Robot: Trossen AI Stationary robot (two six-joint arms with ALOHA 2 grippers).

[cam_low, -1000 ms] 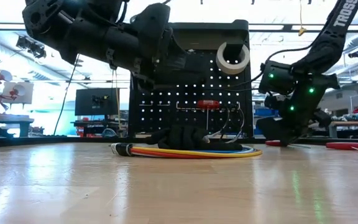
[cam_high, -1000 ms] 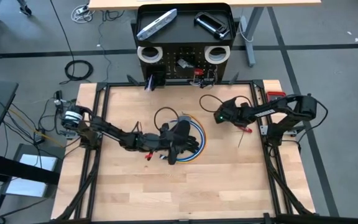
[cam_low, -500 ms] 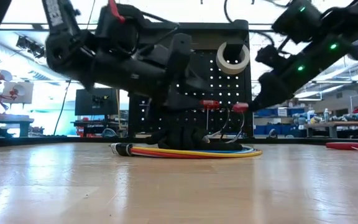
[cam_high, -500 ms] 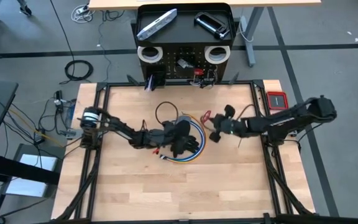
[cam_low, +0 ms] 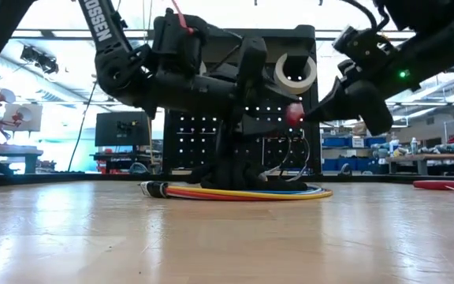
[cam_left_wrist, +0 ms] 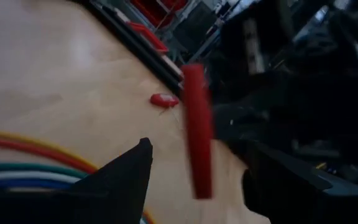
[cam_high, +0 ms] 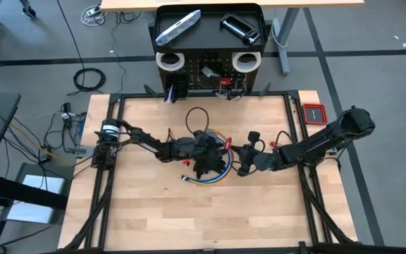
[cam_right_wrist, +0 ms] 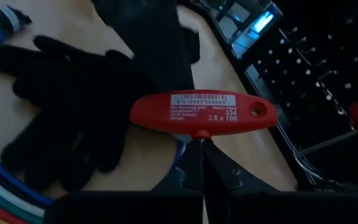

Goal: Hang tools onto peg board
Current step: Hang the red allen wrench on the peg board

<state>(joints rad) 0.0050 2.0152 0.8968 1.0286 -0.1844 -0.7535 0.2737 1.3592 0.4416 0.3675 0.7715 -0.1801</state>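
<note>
My right gripper is closed just below the hex key's red handle. My left gripper should take the handle (cam_right_wrist: 194, 113) so my right gripper can pinch the hex key's stem lower.
My right gripper (cam_high: 244, 158) is over the middle of the table, shut on a red T-handle hex key (cam_right_wrist: 201, 115) whose label reads 2.5 x 100. My left gripper (cam_left_wrist: 197, 158) is open and faces it. Its fingers stand on either side of the red handle (cam_left_wrist: 196, 130); I cannot tell whether they touch it. Under both lie a black glove (cam_right_wrist: 73, 112) and a coil of coloured cables (cam_low: 235, 192) on the table. The black peg board (cam_high: 210, 76) stands at the far edge with two white tape rolls (cam_high: 169, 61), and a silver bar (cam_high: 178, 27) and black clamp (cam_high: 240, 27) on its tray. My right gripper pinches the hex key's thin metal shaft (cam_right_wrist: 197, 155) just below the red handle, between its two fingers. The fingers run along the shaft, coming level from the table's right side. The key is lifted clear of the table, its handle (cam_low: 294, 114) ahead of the fingertips and crosswise to them.
A small red-handled tool (cam_left_wrist: 165, 99) lies on the wood farther right. A red box (cam_high: 314, 113) sits beyond the right rail. Black frame rails (cam_high: 298, 134) border the table. Bare wood (cam_high: 189, 212) fills the near half.
My right gripper has risen from the table's right part with the red hex key in its hold and carried it left toward the centre, turning the handle toward my left gripper. My left gripper has moved right to meet it.
</note>
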